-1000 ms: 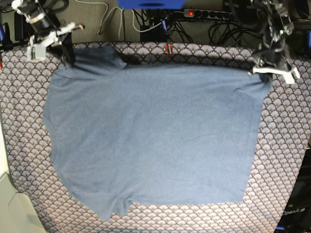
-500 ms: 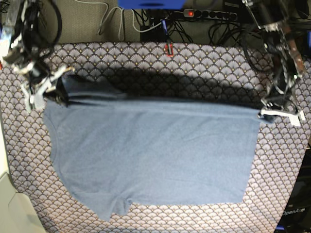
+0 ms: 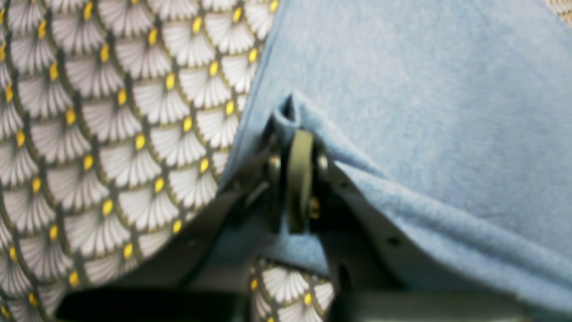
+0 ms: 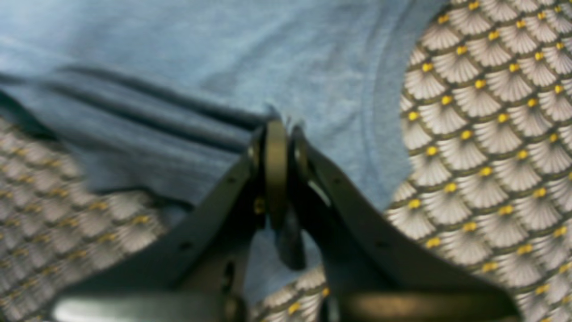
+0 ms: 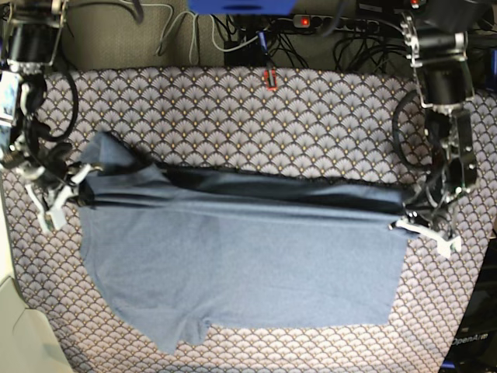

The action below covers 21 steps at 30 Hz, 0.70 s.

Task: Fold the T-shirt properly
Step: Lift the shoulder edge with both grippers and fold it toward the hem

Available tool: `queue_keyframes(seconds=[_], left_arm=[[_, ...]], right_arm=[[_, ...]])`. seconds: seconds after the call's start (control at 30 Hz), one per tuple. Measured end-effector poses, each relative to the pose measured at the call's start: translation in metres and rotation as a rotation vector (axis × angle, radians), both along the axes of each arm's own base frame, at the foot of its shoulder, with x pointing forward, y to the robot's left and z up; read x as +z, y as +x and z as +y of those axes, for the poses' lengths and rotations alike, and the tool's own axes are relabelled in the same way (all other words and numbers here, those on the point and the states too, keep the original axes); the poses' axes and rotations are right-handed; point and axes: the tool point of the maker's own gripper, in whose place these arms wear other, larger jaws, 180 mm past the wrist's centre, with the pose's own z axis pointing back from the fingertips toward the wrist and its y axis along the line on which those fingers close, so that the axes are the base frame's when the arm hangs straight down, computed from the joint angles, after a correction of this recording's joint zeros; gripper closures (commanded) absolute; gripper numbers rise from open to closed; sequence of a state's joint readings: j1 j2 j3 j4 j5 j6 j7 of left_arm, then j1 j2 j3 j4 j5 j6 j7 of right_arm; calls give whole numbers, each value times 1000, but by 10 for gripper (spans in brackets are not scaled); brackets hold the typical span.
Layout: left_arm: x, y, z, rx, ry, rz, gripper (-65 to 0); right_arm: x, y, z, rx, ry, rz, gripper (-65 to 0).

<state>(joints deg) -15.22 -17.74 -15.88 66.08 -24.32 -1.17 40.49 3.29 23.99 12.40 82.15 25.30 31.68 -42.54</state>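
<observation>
I need to let go of the T-shirt's corner with my left gripper on the shirt's side edge point(image 5: 406, 235), just in front of the dark fold.
The slate-blue T-shirt point(image 5: 233, 264) lies on the scallop-patterned tablecloth point(image 5: 272, 124), its far edge lifted and doubled over toward the front, with a dark shadowed fold along the top. My left gripper point(image 5: 404, 223), at the shirt's right corner, is shut on the cloth. In the left wrist view the left gripper point(image 3: 297, 134) pinches a ridge of the T-shirt point(image 3: 424, 89). My right gripper point(image 5: 78, 189) is shut on the left corner by the sleeve. In the right wrist view the right gripper point(image 4: 279, 129) clamps bunched folds of the T-shirt point(image 4: 223, 44). White lettering shows at the lower right.
Cables and a power strip point(image 5: 334, 23) run behind the table's far edge. A small red item point(image 5: 270, 78) sits at the back middle. A white object point(image 5: 12, 326) stands at the lower left, and dark equipment point(image 5: 474, 342) at the lower right.
Both grippers have come forward from the far edge of the table, drawing the shirt's far edge with them, so it now folds over the front part.
</observation>
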Motion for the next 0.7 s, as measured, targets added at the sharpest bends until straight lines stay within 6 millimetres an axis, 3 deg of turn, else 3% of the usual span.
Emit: queue_keyframes(seconds=[0.17,0.4,0.5,0.7], left_arm=[[-6,8,-3,-12,84,22,-4],[-3,11,1,-9,151,-24,-4],[-8,6,3,-4,154,-13,-4],[-7,6,5,-2,160,-9,-4]], right_arm=[[0,30,4,45,-93,-37,0],[-6,48,22,172,-288,-52,0],[1,64,36,188,-312,-109,0],[-11,84,44,189,-362,-87,0]])
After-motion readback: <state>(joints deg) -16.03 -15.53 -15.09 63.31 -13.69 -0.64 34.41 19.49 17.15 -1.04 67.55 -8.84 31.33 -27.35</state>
